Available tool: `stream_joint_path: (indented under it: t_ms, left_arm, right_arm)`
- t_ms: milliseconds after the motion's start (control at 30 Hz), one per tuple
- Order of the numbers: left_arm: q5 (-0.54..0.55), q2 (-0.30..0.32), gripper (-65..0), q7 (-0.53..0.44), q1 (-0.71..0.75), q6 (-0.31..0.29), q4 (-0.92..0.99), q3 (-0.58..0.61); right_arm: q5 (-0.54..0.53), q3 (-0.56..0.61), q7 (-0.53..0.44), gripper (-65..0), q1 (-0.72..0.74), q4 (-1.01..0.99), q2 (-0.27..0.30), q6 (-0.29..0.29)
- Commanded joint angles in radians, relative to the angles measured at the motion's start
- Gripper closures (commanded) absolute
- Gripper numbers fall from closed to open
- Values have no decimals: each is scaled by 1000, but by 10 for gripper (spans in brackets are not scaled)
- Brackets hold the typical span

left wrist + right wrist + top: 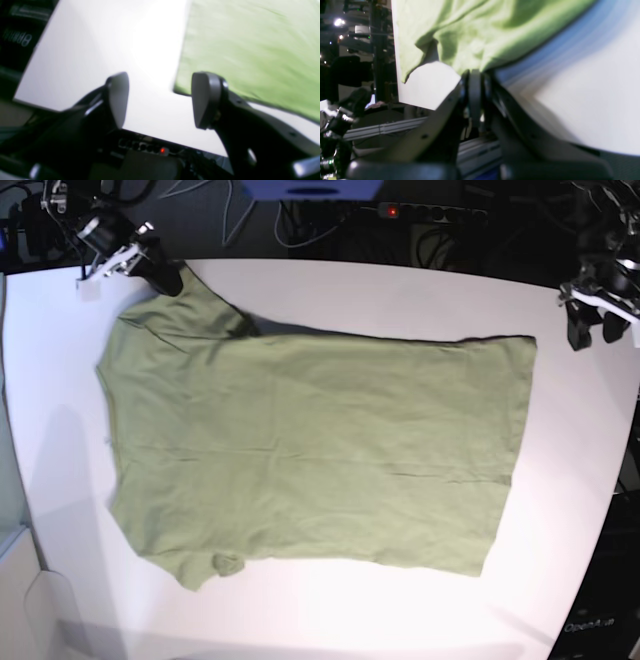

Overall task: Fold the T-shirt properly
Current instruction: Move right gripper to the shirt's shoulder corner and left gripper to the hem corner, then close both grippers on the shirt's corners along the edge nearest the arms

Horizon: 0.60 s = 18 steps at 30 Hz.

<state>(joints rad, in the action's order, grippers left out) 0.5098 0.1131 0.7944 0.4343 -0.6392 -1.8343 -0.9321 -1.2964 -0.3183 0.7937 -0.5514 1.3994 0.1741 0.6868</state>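
I move my left gripper to the olive-green T-shirt next and close it on its hem's near corner (526,343) (177,88), because my right gripper holds the near sleeve.
The olive-green T-shirt (310,450) lies spread flat on the white table (330,285), sleeves toward the base view's left and hem toward its right. My right gripper (160,275) is at the T-shirt's near corner on the base view's left, shut on the near sleeve's edge, which is pulled up into a peak. In the right wrist view the T-shirt (480,32) runs down into the closed fingertips of the right gripper (475,73). My left gripper (593,335) hovers open just off the hem's near corner. In the left wrist view the left gripper (160,100) holds nothing and the T-shirt (250,47) lies beside one finger.
A power strip (400,210) with a red light and tangled cables sit beyond the table's near edge; the power strip (150,148) also shows in the left wrist view. The table's edge on the base view's right curves close behind my left gripper. Dark equipment stands past the corner on the base view's left.
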Motion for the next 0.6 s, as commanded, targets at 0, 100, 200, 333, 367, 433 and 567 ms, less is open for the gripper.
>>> stream_joint_path:
  t_ms: [0, 100, 200, 333, 367, 433, 567]
  left_arm:
    - [5, 10, -380, 7, -19, -32, 15, -11]
    - [-70, 10, -379, 35, -84, -59, 101, -12]
    - [-156, 3, -379, 35, -134, -59, 153, -8]
    - [-218, -19, -379, 33, -177, -59, 184, -8]
    - [-233, -25, -379, 33, -183, -59, 184, -6]
    - [-256, -31, -379, 33, -194, -59, 184, -3]
    - [-264, -31, -379, 33, -210, -59, 189, 52]
  right_arm:
    - [-25, -5, -13, -3, -5, 13, 15, 4]
    - [-25, -5, -13, -3, -5, 13, 25, 4]
    - [-25, -5, -12, -3, -5, 13, 25, 4]
    - [-25, -5, -12, -3, -5, 13, 25, 4]
    - [-25, -5, -12, -3, -5, 13, 25, 4]
    - [-25, -5, -12, -3, -5, 13, 26, 4]
    - [-25, -5, -12, -3, -5, 13, 37, 4]
